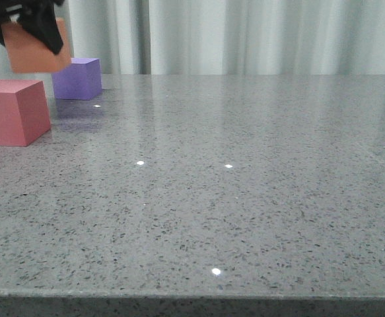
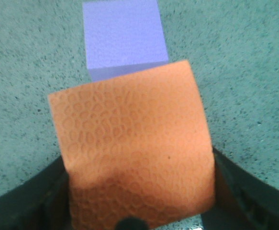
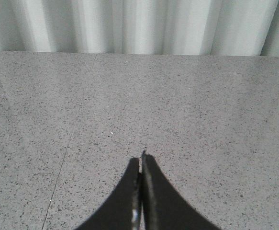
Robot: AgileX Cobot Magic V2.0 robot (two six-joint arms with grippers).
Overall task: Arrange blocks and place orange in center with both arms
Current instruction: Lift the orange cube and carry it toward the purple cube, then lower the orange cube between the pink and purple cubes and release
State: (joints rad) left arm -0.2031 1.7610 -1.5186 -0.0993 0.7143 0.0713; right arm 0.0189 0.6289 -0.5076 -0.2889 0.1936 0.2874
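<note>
The robot's left gripper needs to set the orange cube down on the table [image 1: 55, 100] between the red/pinkish cube and the purple cube.
My left gripper [image 1: 30, 30] is shut on the orange cube [image 1: 37, 49] and holds it in the air at the far left, above the table. In the left wrist view the orange cube [image 2: 134, 153] fills the space between the black fingers [image 2: 244, 191]. The purple cube [image 1: 78, 78] stands on the table behind and below it, and also shows in the left wrist view [image 2: 124, 36]. The red/pinkish cube [image 1: 12, 111] stands on the table at the left edge, nearer the front. My right gripper [image 3: 140, 160] is shut and empty over bare table; it is out of the front view.
The grey speckled table [image 1: 232, 198] stretches to the right and front of the cubes. A pale curtain [image 1: 245, 33] hangs behind the far edge. The front edge of the table [image 1: 192, 296] runs along the bottom.
</note>
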